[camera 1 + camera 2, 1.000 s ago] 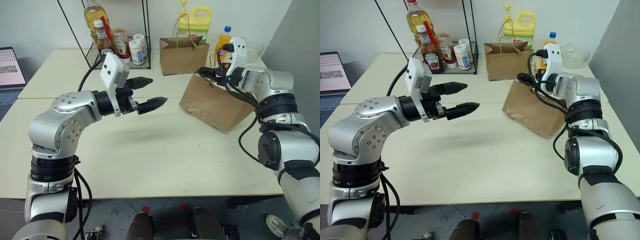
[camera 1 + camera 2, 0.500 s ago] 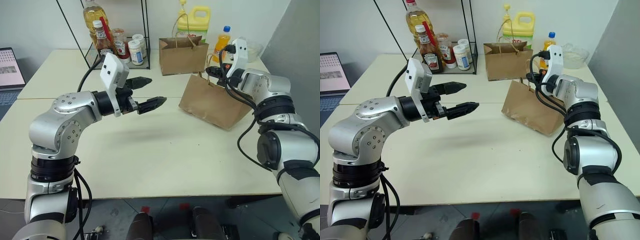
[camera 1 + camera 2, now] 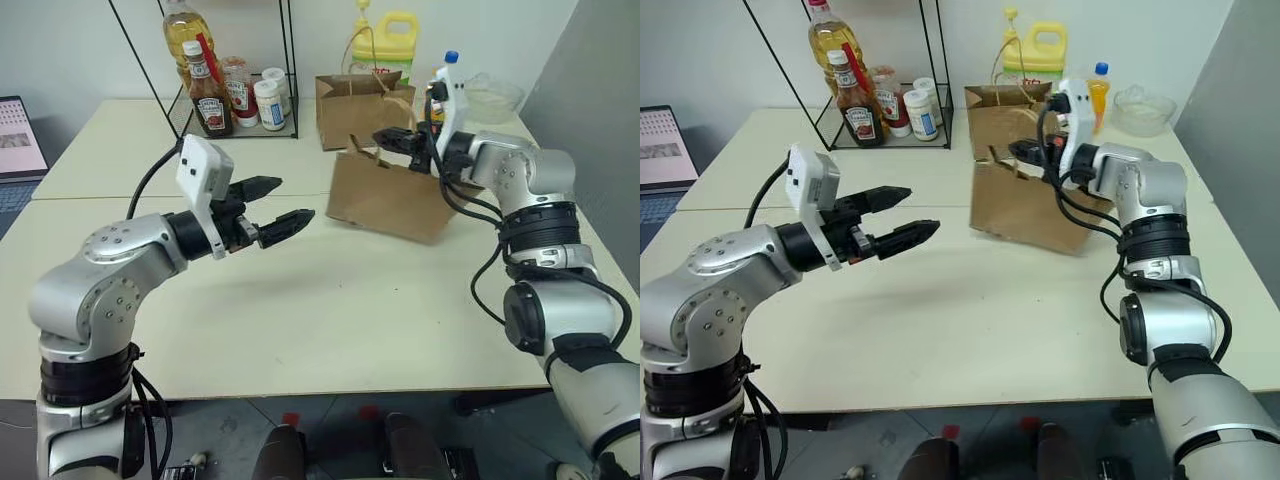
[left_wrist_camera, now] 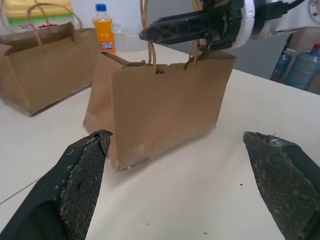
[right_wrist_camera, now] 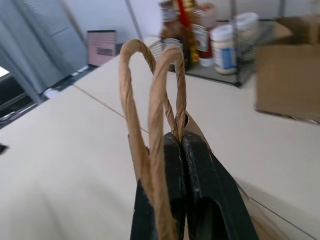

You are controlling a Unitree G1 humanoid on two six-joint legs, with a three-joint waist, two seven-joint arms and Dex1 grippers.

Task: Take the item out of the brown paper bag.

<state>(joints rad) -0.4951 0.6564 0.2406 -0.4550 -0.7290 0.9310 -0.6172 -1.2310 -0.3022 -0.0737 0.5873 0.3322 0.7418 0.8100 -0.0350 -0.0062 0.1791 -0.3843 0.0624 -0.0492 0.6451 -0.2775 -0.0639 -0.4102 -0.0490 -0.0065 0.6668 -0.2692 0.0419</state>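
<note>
My right gripper needs to let go of the brown paper bag on the table [image 3: 318, 247], just beyond the fingertips of my left gripper.
The brown paper bag [image 3: 385, 200] stands upright on the table at the middle right, creased, its thin tan loop handles [image 5: 150, 95] rising from its top edge. My right gripper [image 3: 385, 137] reaches level over that top edge from the right and is shut on the handles at their base. To the left of the bag, a short gap away, my left gripper [image 3: 290, 200] hovers above the table. It points at the bag's side, open, with nothing between its fingers [image 4: 85, 170]. The item is hidden.
A second brown bag [image 3: 365, 105] stands just behind, with a yellow jug [image 3: 390, 35] and an orange soda bottle [image 3: 1099, 90] near it. A wire rack with sauce bottles [image 3: 210, 85] is at the back left, a glass bowl [image 3: 493, 95] at the back right, a laptop [image 3: 20, 135] far left.
My right gripper shut on the bag's handles and moved left, drawing the tilted bag upright and leftwards. My left gripper drew back and down a little, still open.
</note>
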